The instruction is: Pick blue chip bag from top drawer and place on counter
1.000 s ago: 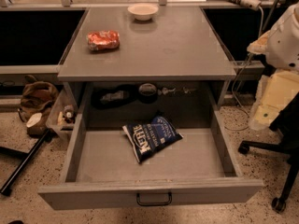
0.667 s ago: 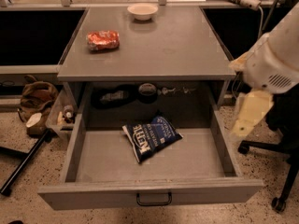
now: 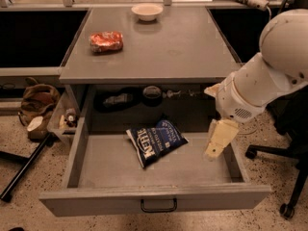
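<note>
I need to next move my gripper to the blue chip bag's middle (image 3: 159, 139), between its two short ends, and close it there.
The blue chip bag (image 3: 156, 142) lies flat and slightly askew in the middle of the open top drawer (image 3: 96, 198), white lettering up. The drawer is pulled fully out, its dark loop handle (image 3: 159, 205) at the front. The grey counter (image 3: 173, 47) is above it. My gripper (image 3: 217, 141) hangs from the white arm (image 3: 269, 76), pointing down over the drawer's right side. It is to the right of the bag, a short gap away and not touching it.
A red soda can lying on its side (image 3: 106, 41) and a small white bowl (image 3: 147, 11) sit on the counter. Dark objects (image 3: 118, 99) lie in the recess behind the drawer. A brown bag (image 3: 36, 100) and a black pole (image 3: 24, 170) are on the floor at left. A chair base (image 3: 288, 177) is at right.
The arm has swung left and down from outside the drawer's right edge, so my gripper is now over the drawer's right side. The blue chip bag has not moved.
</note>
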Controlling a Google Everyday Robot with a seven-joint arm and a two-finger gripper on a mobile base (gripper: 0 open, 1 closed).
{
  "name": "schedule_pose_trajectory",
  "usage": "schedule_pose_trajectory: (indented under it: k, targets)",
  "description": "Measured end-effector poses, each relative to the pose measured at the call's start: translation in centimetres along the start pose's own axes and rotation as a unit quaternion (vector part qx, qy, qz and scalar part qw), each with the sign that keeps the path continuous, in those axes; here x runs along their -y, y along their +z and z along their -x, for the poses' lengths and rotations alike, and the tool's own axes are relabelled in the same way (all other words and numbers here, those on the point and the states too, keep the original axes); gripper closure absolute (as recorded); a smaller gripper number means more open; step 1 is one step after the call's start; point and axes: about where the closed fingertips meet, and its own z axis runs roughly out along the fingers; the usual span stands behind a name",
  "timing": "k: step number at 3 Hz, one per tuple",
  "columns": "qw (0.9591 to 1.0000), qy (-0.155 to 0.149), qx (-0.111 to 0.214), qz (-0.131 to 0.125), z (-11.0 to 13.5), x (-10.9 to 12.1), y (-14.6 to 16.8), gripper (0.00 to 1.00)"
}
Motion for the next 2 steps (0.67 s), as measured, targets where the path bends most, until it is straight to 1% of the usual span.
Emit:
schedule_pose_trajectory:
  k: [1,2]
  targets:
    - [0.9998,0.002,0.018,-0.002,0.0,-0.1,1.0,0.0]
    - [0.9983,-0.002,0.057,0.013,1.1,-0.4,6.9,0.0]
